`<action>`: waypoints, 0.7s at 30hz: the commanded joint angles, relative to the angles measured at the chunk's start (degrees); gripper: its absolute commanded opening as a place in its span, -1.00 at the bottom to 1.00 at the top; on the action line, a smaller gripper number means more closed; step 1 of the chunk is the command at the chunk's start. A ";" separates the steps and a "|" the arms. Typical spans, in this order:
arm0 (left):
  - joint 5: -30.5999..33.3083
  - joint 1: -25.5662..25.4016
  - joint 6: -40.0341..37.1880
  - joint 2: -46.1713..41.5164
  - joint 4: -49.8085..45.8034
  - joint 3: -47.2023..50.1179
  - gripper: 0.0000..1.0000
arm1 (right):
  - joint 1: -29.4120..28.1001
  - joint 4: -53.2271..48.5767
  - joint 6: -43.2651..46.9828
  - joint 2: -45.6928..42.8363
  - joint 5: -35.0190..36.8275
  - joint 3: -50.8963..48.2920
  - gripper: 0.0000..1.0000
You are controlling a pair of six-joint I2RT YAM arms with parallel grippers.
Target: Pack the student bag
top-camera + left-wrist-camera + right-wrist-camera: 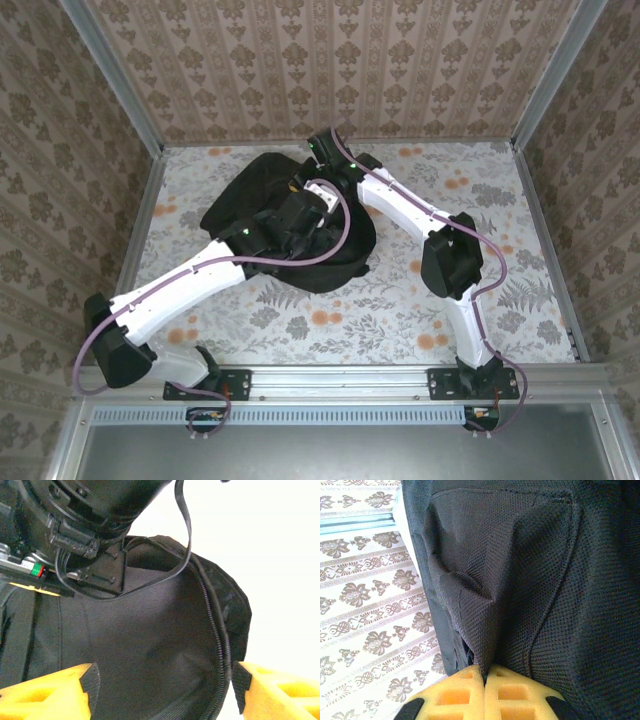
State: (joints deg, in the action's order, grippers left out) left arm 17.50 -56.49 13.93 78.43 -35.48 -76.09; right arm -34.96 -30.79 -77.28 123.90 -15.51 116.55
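I should take the bag's zipper edge [217,635] with my left gripper and hold the bag open, because my right gripper is busy holding a fold of the bag.
The student bag [250,185], a large black backpack, lies at the middle back of the table. My right gripper [485,669] is shut on a pinched fold of its black fabric [545,580] and comes onto the bag's far side [300,182] from the right. My left gripper [165,685] is open at the bag's mouth. Its left finger [55,695] is over the dark lining [150,630]. Its right finger [280,690] is just outside the zipper rim [220,650]. From above, the left gripper [300,218] sits over the bag's middle.
The table has a floral cloth [470,200], with open surface to the right of and in front of the bag. Patterned walls with metal posts [545,80] close in three sides. The right arm's wrist [75,520] hangs close beyond the left gripper.
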 commanded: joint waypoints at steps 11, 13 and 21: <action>-0.89 -0.99 -0.93 9.52 -0.55 -1.19 0.54 | 0.24 3.36 -2.10 -1.55 -3.17 0.87 -1.00; 1.87 -1.01 -1.52 9.94 -0.61 -1.59 0.42 | 0.23 3.36 -2.09 -1.64 -3.22 0.66 -1.00; 1.03 -0.86 -3.59 9.85 -0.90 -3.27 -1.00 | 0.46 4.36 -0.66 -1.78 -3.94 0.51 -1.00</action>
State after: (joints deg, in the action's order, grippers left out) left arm 19.07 -57.14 11.33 88.51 -35.94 -76.71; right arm -34.63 -30.15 -78.00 123.90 -16.40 116.55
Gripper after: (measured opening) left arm 0.041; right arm 0.059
